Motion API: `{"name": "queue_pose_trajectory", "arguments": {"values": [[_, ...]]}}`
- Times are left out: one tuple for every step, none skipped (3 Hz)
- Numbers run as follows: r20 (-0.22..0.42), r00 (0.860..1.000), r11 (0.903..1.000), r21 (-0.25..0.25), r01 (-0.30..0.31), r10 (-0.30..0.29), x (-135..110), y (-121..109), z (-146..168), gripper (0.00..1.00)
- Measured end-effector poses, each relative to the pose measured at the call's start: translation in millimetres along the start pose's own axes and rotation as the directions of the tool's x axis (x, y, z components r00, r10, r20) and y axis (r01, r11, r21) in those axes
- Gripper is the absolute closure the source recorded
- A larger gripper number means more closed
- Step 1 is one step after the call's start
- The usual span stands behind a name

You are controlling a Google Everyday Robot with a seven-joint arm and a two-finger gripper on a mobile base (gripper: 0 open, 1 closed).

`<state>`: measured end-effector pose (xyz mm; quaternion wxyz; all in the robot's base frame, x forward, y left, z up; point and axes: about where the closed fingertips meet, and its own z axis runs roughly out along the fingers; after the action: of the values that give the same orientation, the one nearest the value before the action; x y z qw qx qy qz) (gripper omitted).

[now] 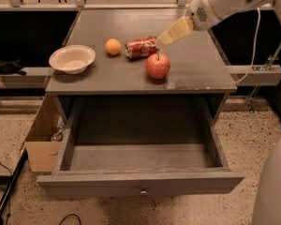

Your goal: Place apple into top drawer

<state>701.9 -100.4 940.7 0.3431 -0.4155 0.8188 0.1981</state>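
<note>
My right gripper needs to next go to the red apple's middle [160,65] and close there, because the apple belongs in the open top drawer.
The red apple [158,66] with a short dark stem stands on the grey table top, near its front edge, right of centre. The top drawer [140,184] below is pulled wide open and holds nothing; its flat front panel has a small round knob [143,191]. My right gripper reaches in from the upper right on a pale robot arm. Its pale yellowish fingers [174,32] point down-left, their tips just above and behind the apple, beside the can's right end. It holds nothing that I can see.
A red soda can [140,47] lies on its side behind the apple, with a small orange fruit [113,46] to its left. A white bowl [72,58] stands at the table's left. A cardboard box [41,138] sits on the floor left of the drawer.
</note>
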Motion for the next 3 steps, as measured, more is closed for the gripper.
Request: {"name": "queue_pose_trajectory", "arguments": {"values": [[0.009, 1.000, 0.9997, -0.010, -0.021, 0.021, 2, -8, 38, 0.00], [0.005, 1.000, 0.9985, -0.049, -0.025, 0.026, 17, 2, 51, 0.00], [-0.005, 1.000, 0.9977, -0.068, -0.009, 0.008, 34, 20, 50, 0.00]]}}
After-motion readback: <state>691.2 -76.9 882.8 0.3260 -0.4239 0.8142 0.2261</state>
